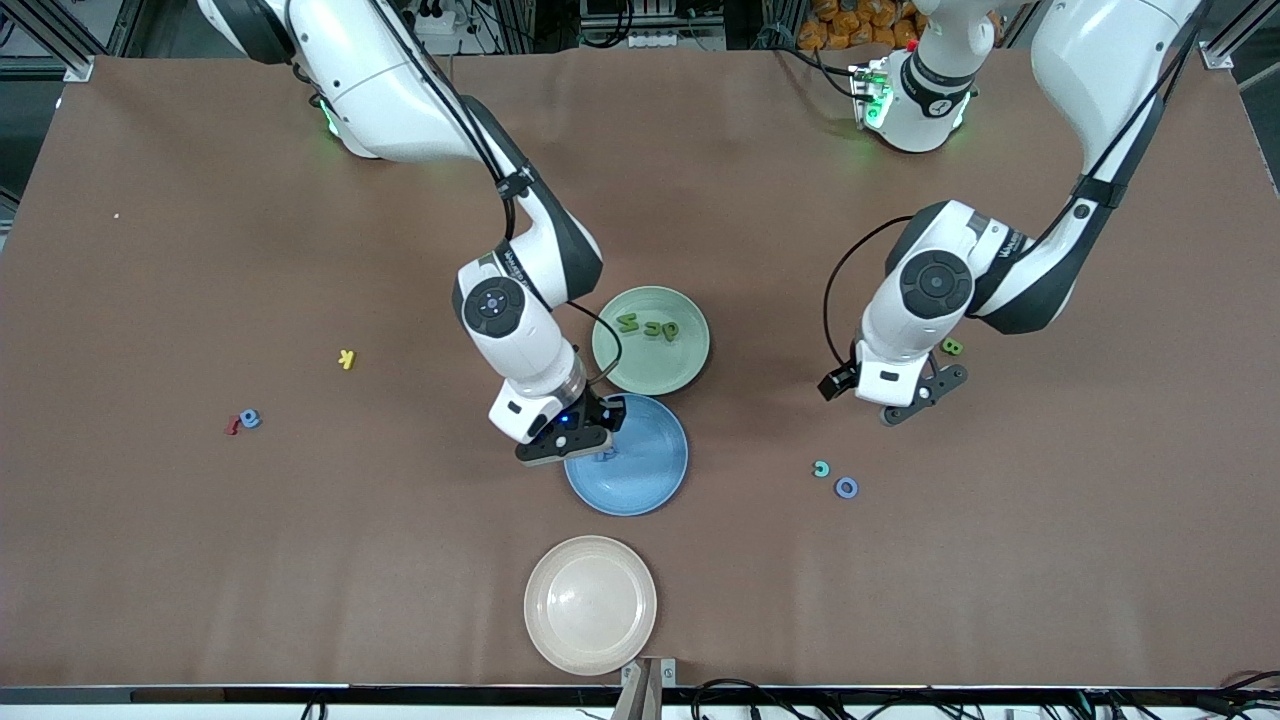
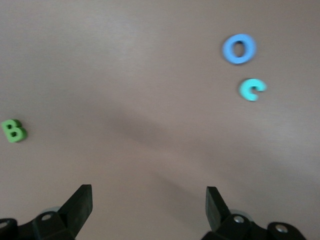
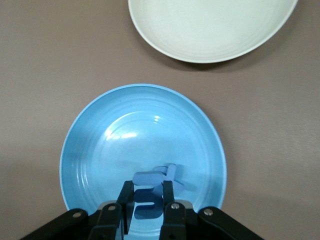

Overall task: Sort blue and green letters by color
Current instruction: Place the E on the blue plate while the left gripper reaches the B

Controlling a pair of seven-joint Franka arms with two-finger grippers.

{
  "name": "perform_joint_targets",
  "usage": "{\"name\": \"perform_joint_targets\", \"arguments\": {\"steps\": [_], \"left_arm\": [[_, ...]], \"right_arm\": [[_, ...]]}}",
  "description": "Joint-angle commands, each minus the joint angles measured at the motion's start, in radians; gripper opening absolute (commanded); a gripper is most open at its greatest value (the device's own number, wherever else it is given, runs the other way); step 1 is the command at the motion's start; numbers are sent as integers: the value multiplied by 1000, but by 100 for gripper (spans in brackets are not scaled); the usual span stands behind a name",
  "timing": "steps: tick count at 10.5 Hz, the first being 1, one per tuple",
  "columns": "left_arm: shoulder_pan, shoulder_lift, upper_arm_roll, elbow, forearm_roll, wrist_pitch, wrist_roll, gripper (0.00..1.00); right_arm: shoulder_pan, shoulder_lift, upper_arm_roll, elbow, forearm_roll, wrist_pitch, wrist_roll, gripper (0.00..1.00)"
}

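Note:
I am sorting green letters, so next I move my left gripper to the green B and close it across its straight and round sides [image 1: 951, 347] [image 2: 14, 131].
My right gripper [image 1: 578, 440] [image 3: 147, 187] is low over the blue plate [image 1: 650, 480] [image 3: 140, 125], at its rim toward the right arm. It is shut on a blue letter [image 3: 150, 178]. The green plate [image 1: 655, 372] holds three green letters [image 1: 654, 329]. My left gripper [image 1: 918, 397] [image 2: 148, 200] hangs open and empty over bare table. A green B [image 1: 952, 347] [image 2: 13, 131] lies close by. A blue O [image 1: 846, 487] [image 2: 239, 48] and a teal c [image 1: 821, 468] [image 2: 252, 89] lie nearer the front camera. Another blue letter [image 1: 250, 418] lies toward the right arm's end.
An empty beige plate [image 1: 590, 605] [image 3: 210, 30] sits nearest the front camera, just clear of the blue plate. A yellow k [image 1: 346, 359] and a small red letter [image 1: 232, 426] lie toward the right arm's end. The green and blue plates almost touch.

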Motion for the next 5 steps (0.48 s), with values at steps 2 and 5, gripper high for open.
{"name": "perform_joint_targets", "arguments": {"steps": [2, 5], "left_arm": [[38, -191, 160, -186, -159, 76, 166, 100], [40, -282, 283, -294, -365, 82, 334, 100]], "right_arm": [[27, 33, 1, 40, -10, 11, 51, 100], [13, 24, 1, 40, -14, 2, 42, 100]]}}
